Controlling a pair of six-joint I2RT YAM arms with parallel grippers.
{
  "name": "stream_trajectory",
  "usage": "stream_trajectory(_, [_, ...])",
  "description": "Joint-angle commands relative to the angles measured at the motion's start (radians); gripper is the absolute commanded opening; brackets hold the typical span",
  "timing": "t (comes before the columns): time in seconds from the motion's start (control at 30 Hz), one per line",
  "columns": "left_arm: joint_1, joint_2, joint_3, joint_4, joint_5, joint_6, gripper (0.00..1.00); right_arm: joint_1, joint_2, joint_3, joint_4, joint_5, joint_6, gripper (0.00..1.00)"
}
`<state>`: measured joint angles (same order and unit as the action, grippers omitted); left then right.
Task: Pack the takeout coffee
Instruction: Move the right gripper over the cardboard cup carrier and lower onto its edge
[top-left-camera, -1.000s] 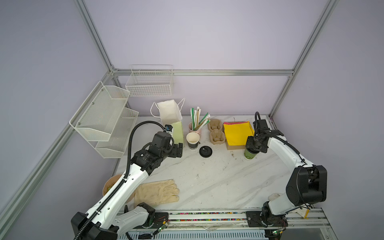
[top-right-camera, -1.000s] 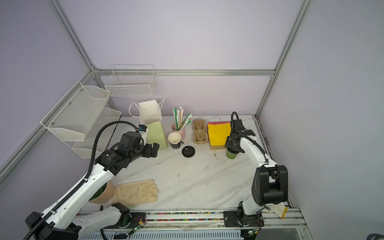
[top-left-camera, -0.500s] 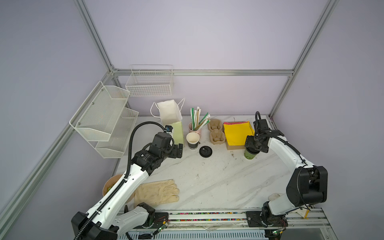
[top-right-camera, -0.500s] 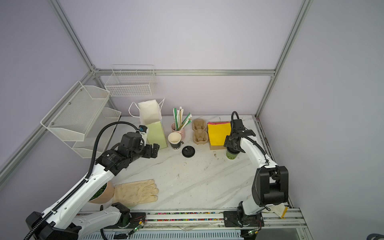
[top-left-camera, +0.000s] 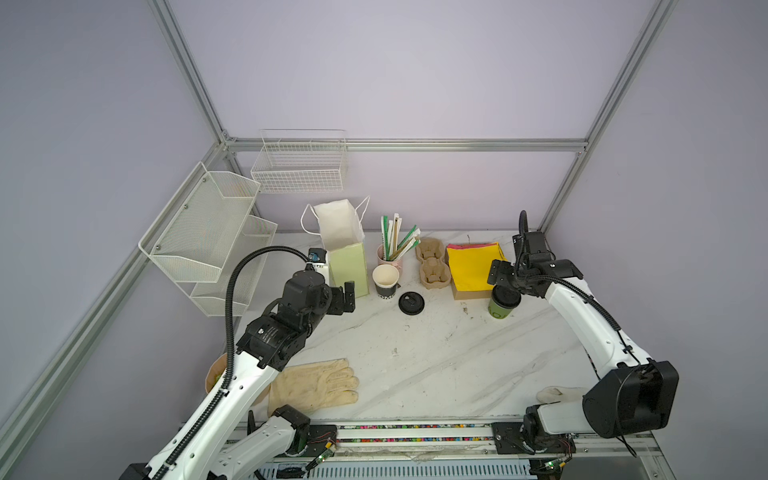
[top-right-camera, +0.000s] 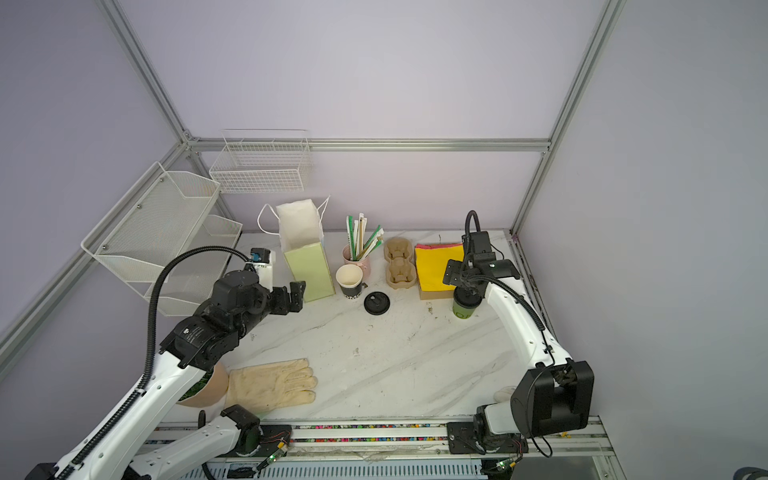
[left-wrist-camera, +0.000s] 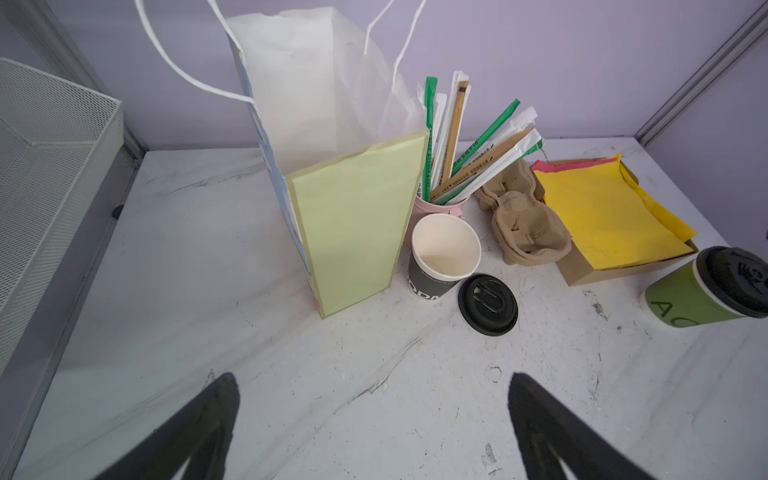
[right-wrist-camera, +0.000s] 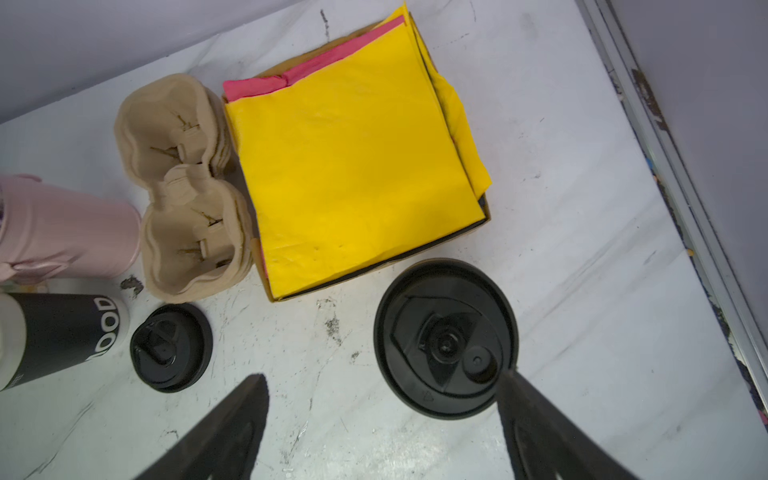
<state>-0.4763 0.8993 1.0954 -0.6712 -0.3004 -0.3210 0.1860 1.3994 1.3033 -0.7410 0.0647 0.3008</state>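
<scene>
My right gripper needs to go to the top pulp cup carrier next. It should close on its near pocket's rim (top-left-camera: 449, 275) (right-wrist-camera: 239, 244), beside the yellow napkins.
The takeout coffee (top-left-camera: 501, 308) (top-right-camera: 464, 309) is a light green paper cup with a round black lid (right-wrist-camera: 444, 336). It stands upright on the marble table in front of the yellow napkins. My right gripper (top-left-camera: 504, 283) (right-wrist-camera: 381, 374) hovers just over it, open, and one fingertip (right-wrist-camera: 513, 384) overlaps the lid's rim in the right wrist view. Nothing is gripped. My left gripper (top-left-camera: 347, 294) (left-wrist-camera: 370, 378) hangs open and empty above bare table, near the foot of the light green paper bag (top-left-camera: 348, 268) (left-wrist-camera: 353, 216). The green cup (left-wrist-camera: 681, 297) also shows in the left wrist view.
Between the bag and the coffee are an open black cup (top-left-camera: 385, 283), a loose black lid (top-left-camera: 411, 302), a pink cup of wrapped straws (top-left-camera: 388, 254), pulp cup carriers (top-left-camera: 432, 266) and yellow napkins in a box (top-left-camera: 473, 266). A glove (top-left-camera: 316, 384) lies front left. Wire racks (top-left-camera: 208, 232) hang left.
The right gripper's jaws have spread wider at the green cup, which stays standing on the table. The left arm has risen a little.
</scene>
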Motion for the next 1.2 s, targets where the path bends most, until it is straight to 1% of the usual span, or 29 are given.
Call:
stream_trajectory(0.0, [0.01,-0.061,-0.022,0.079,-0.052,-0.024,1.0,0.028,-0.02,0.056,-0.001,-0.014,-0.01,0.88])
stream_trajectory(0.1, [0.013,-0.108,-0.064,0.111,-0.082,-0.02,1.0,0.074,-0.015,0.077,-0.004,-0.025,0.007,0.87])
stream_trajectory(0.17, [0.014,-0.134,-0.093,0.13,-0.102,-0.018,1.0,0.138,0.011,0.084,-0.002,-0.019,0.022,0.86])
stream_trajectory(0.27, [0.016,-0.162,-0.118,0.145,-0.126,-0.019,1.0,0.245,0.075,0.101,0.017,-0.003,0.038,0.85])
stream_trajectory(0.33, [0.016,-0.179,-0.132,0.156,-0.139,-0.008,1.0,0.284,0.137,0.134,0.019,0.002,0.047,0.83])
stream_trajectory(0.4, [0.016,-0.191,-0.153,0.171,-0.156,0.011,1.0,0.301,0.187,0.159,0.029,-0.002,0.057,0.81])
stream_trajectory(0.5, [0.017,-0.196,-0.189,0.18,-0.187,0.031,1.0,0.303,0.253,0.171,0.073,-0.002,0.064,0.78])
stream_trajectory(0.6, [0.016,-0.177,-0.181,0.165,-0.194,0.03,1.0,0.303,0.332,0.199,0.078,0.005,0.074,0.76])
stream_trajectory(0.77, [0.017,-0.161,-0.182,0.158,-0.192,0.034,1.0,0.297,0.442,0.244,0.113,0.017,0.064,0.67])
stream_trajectory(0.83, [0.016,-0.163,-0.184,0.157,-0.194,0.036,1.0,0.292,0.468,0.259,0.135,0.002,0.063,0.63])
stream_trajectory(0.9, [0.016,-0.165,-0.185,0.157,-0.197,0.04,1.0,0.278,0.485,0.266,0.156,-0.007,0.061,0.62])
stream_trajectory(1.03, [0.016,-0.163,-0.187,0.156,-0.201,0.047,1.0,0.204,0.519,0.26,0.214,-0.067,0.064,0.58])
stream_trajectory(1.17, [0.016,-0.154,-0.187,0.156,-0.2,0.052,1.0,0.196,0.547,0.286,0.242,-0.058,0.048,0.57])
